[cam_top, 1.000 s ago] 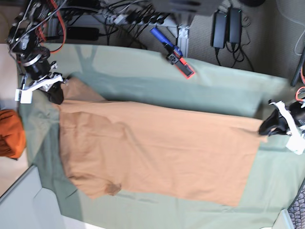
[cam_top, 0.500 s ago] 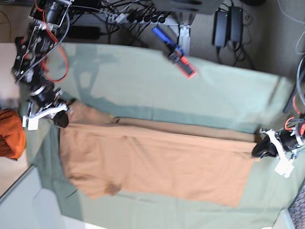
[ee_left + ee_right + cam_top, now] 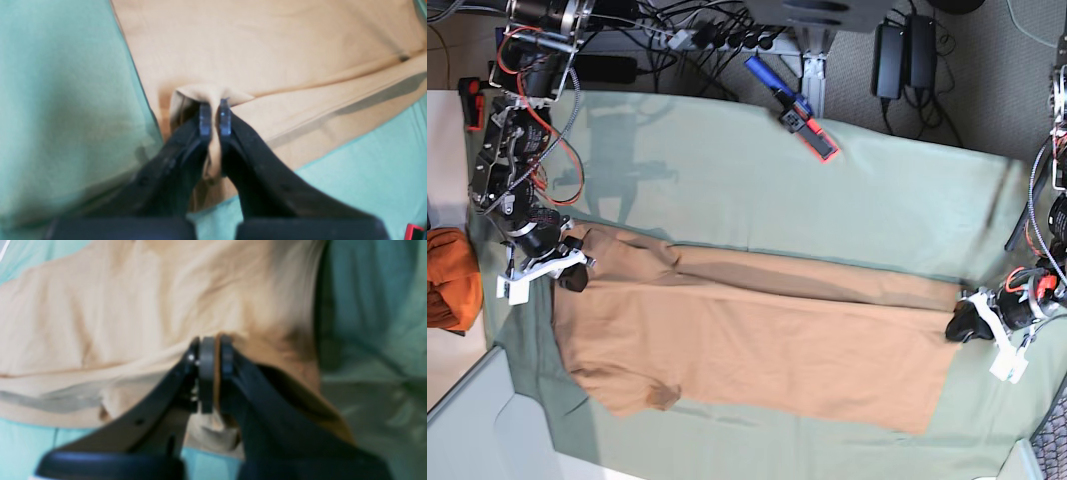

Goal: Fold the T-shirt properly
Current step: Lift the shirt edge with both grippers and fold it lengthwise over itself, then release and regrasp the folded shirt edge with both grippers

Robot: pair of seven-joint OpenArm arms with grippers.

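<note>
The tan T-shirt's upper edge stops short of the lower layer's far edge. My left gripper will bring it there and grab both layers at the T-shirt's corner (image 3: 961, 286).
The tan T-shirt (image 3: 757, 340) lies long across the pale green sheet (image 3: 727, 170), its far long edge folded over toward the near side. My left gripper (image 3: 959, 328) is shut on the shirt's hem corner at the right; the left wrist view shows the cloth (image 3: 233, 60) pinched between the fingertips of that gripper (image 3: 215, 111). My right gripper (image 3: 573, 280) is shut on the shoulder end at the left; the right wrist view shows the cloth (image 3: 116, 306) clamped in that gripper (image 3: 213, 353).
A darker orange cloth bundle (image 3: 449, 278) sits at the left edge. A blue and red tool (image 3: 792, 110) lies at the sheet's far edge, with cables and power bricks (image 3: 902, 55) behind it. A grey board (image 3: 477, 430) is at the near left corner.
Both grippers have moved toward the near side, carrying the shirt's far edge over the body. The fold has deepened and the shirt looks narrower.
</note>
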